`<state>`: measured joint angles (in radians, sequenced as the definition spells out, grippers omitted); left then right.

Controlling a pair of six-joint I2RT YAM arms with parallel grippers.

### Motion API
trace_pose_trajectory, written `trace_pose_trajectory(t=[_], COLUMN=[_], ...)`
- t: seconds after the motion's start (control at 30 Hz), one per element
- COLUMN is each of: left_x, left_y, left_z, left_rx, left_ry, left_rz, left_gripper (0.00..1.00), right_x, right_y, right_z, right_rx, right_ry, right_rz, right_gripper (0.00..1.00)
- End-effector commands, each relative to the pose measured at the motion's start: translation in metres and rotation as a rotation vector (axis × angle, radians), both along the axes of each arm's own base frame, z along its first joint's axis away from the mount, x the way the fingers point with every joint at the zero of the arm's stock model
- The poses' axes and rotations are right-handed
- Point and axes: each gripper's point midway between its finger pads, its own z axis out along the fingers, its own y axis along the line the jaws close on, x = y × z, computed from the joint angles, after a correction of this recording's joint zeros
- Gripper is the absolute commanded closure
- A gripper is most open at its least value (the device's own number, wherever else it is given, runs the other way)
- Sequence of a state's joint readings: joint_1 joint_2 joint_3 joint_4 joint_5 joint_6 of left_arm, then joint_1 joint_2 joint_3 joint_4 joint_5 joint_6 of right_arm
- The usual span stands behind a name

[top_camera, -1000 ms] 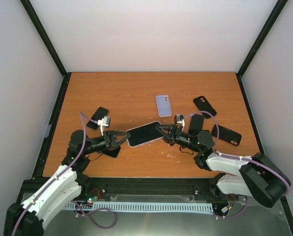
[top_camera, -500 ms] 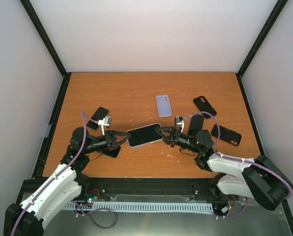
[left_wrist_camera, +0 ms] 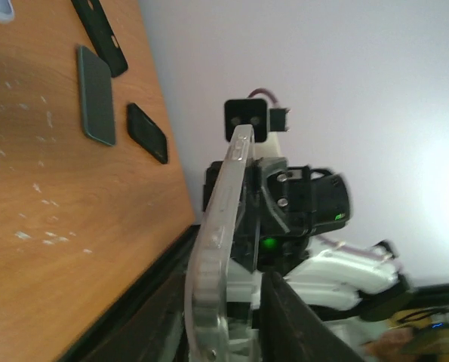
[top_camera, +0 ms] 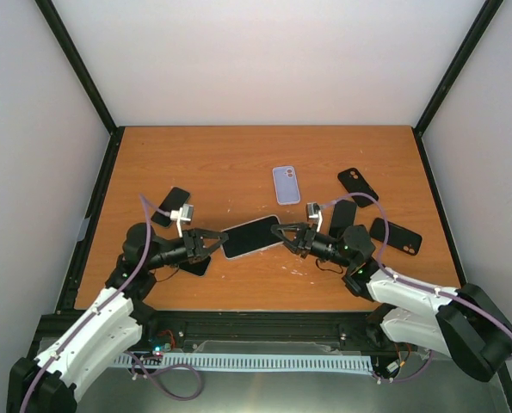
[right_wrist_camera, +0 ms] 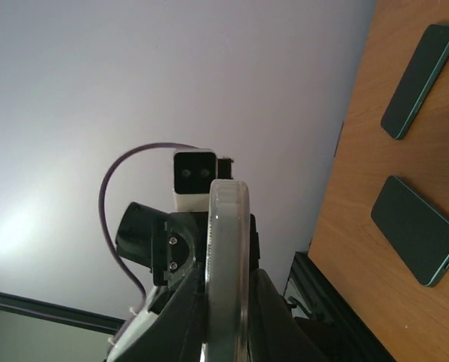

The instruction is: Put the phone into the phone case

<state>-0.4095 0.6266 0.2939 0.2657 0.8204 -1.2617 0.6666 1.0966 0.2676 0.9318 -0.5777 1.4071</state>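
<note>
The clear case is held at its short end by my right gripper and its long sides are free, so my left gripper needs to take the case's long edge [top_camera: 249, 223].
A phone [top_camera: 251, 235] with a dark screen and a clear rim hangs above the table between both arms. The rim is a clear phone case, seen edge-on in the left wrist view [left_wrist_camera: 218, 226] and the right wrist view [right_wrist_camera: 228, 249]. My left gripper [top_camera: 214, 243] is opening at its left end, and in its wrist view [left_wrist_camera: 224, 317] the case lies against the left finger. My right gripper [top_camera: 282, 233] is shut on its right end, both fingers tight against the case [right_wrist_camera: 228, 302]. Edge-on, I cannot tell how the phone sits in the case.
A lilac case [top_camera: 286, 184] lies behind the held phone. Two black cases [top_camera: 357, 187] [top_camera: 395, 236] and a dark phone [top_camera: 342, 218] lie at the right. Another dark phone [top_camera: 170, 206] lies at the left, and one [top_camera: 195, 265] lies under my left arm.
The right arm has shifted a little, its gripper edging left. The held phone and the left gripper stay almost where they were.
</note>
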Motion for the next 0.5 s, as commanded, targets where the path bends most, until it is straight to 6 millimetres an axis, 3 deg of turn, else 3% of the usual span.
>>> trace_pose_trajectory(t=[0.0, 0.13, 0.2, 0.37, 0.47], left_x=[-0.004, -0.012, -0.020, -0.038, -0.050], left_y=[-0.001, 0.001, 0.000, -0.010, -0.015], left_z=[0.033, 0.034, 0.034, 0.032, 0.039], left_rx=[0.086, 0.255, 0.285, 0.238, 0.170], left_ry=[-0.189, -0.290, -0.317, -0.335, -0.355], left_rz=[-0.040, -0.101, -0.165, -0.343, -0.439], left_gripper=[0.64, 0.38, 0.30, 0.25, 0.25], right_x=[-0.008, -0.030, -0.043, -0.061, -0.060], right_y=[0.006, 0.010, 0.010, 0.008, 0.011], right_z=[0.028, 0.030, 0.033, 0.049, 0.050], right_rx=[-0.022, -0.083, -0.100, -0.106, -0.128], right_ry=[-0.142, -0.236, -0.283, -0.366, -0.372], right_rz=[0.063, 0.183, 0.249, 0.336, 0.338], right_gripper=[0.94, 0.93, 0.92, 0.91, 0.90])
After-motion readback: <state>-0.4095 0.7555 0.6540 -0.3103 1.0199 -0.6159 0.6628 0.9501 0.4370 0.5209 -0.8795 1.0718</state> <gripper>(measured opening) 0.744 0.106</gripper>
